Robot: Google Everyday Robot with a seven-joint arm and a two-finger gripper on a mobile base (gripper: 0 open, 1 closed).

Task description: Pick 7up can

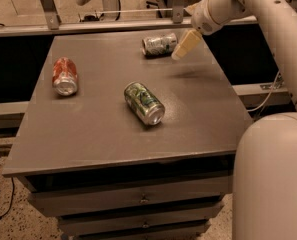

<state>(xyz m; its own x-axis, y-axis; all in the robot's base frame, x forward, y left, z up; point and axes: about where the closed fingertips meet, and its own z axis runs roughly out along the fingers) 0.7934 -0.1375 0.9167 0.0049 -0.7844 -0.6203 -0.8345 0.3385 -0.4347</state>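
Observation:
I will next close on the near end of the 7up can (170,44), closest to my fingers.
The 7up can (159,44), pale silver-white with light green markings, lies on its side near the far edge of the grey table (98,139). My gripper (184,45) hangs just to the right of that can, a little above the table, its pale fingers pointing down and left. It holds nothing.
A darker green can (144,103) lies on its side mid-table. A red-orange can (65,76) lies on its side at the left. My arm's white body (270,174) fills the lower right. Drawers (143,200) sit under the tabletop. A metal rail (113,25) runs behind the table.

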